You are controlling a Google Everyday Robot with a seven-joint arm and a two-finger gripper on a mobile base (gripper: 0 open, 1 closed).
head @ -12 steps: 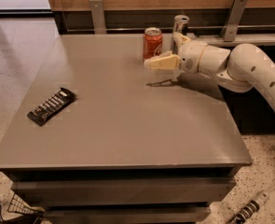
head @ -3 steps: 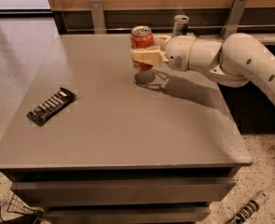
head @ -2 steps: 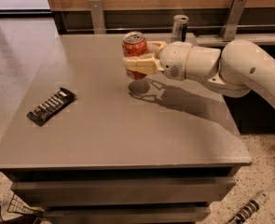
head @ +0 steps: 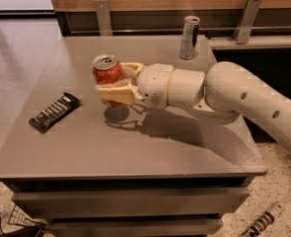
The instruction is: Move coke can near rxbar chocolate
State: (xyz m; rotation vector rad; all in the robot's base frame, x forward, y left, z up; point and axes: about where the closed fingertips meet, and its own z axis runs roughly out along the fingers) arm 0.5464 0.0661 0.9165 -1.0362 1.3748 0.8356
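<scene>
Next, my gripper sets the coke can down on the grey table [head: 80, 128] close beside the rxbar chocolate, on the side toward the white arm. The coke can is still a little above the table.
My gripper [head: 111, 81] is shut on the coke can [head: 106, 76], a short red-orange can with a silver top, and holds it upright a little above the grey table [head: 150, 147], left of centre. Its shadow lies on the table just below. The rxbar chocolate [head: 54, 112], a flat dark wrapper with white lettering, lies near the table's left edge, to the left of and a bit nearer than the can. The white arm reaches in from the right.
A taller slim silver-and-dark can [head: 189, 37] stands at the table's back right. A wooden wall with metal brackets [head: 104, 15] runs behind the table. The floor lies beyond the left edge. A cable end [head: 263, 222] lies on the floor at lower right.
The gripper has closed on the coke can at the back of the table, lifted it, and carried it leftward and nearer, toward the rxbar. The bar and the silver can have not moved.
</scene>
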